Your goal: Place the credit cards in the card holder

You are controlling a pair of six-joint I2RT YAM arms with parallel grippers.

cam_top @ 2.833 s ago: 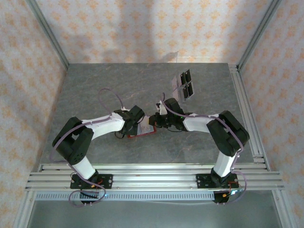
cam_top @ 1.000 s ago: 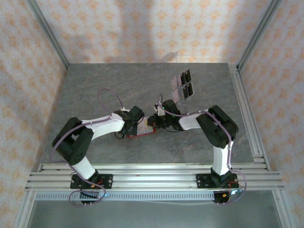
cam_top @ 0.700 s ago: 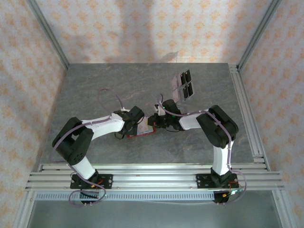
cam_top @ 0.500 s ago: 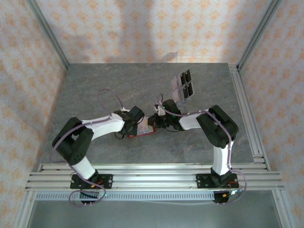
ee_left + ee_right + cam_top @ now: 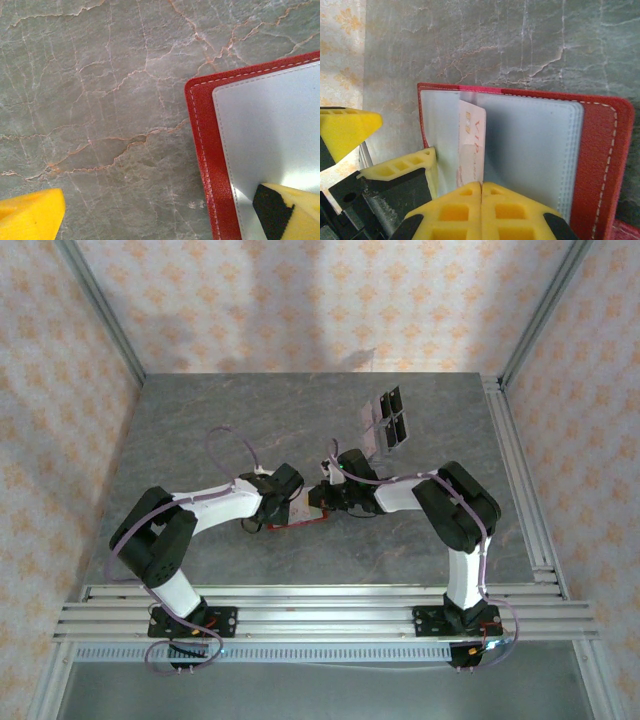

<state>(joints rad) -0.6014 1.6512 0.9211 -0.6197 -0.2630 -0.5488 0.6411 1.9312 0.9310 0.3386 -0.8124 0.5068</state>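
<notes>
I need to let go of the VIP credit card with my right gripper in the card holder's clear sleeve [image 5: 288, 511] [image 5: 451, 152] beside my left gripper.
The red card holder [image 5: 303, 517] lies open on the table between the two arms, pale lining up. My right gripper [image 5: 481, 186] is shut on a pale credit card [image 5: 471, 145] printed "VIP". The card stands on edge, its far end in between the holder's clear sleeves [image 5: 530, 145]. My left gripper [image 5: 165, 217] is open and straddles the red edge of the card holder [image 5: 202, 150]. One yellow finger [image 5: 295, 210] rests on the lining and the other [image 5: 30, 217] is over bare table. That left finger [image 5: 402, 167] also shows beside the card.
A clear plastic stand with four dark rectangles [image 5: 388, 418] sits behind the right gripper. The grey marbled table [image 5: 250, 420] has free room at the left and back. Aluminium rails [image 5: 320, 605] run along the near edge, and more [image 5: 520, 470] down the right side.
The right arm's elbow has drawn in, and its gripper with the card has edged slightly left over the card holder. The left arm has stayed put.
</notes>
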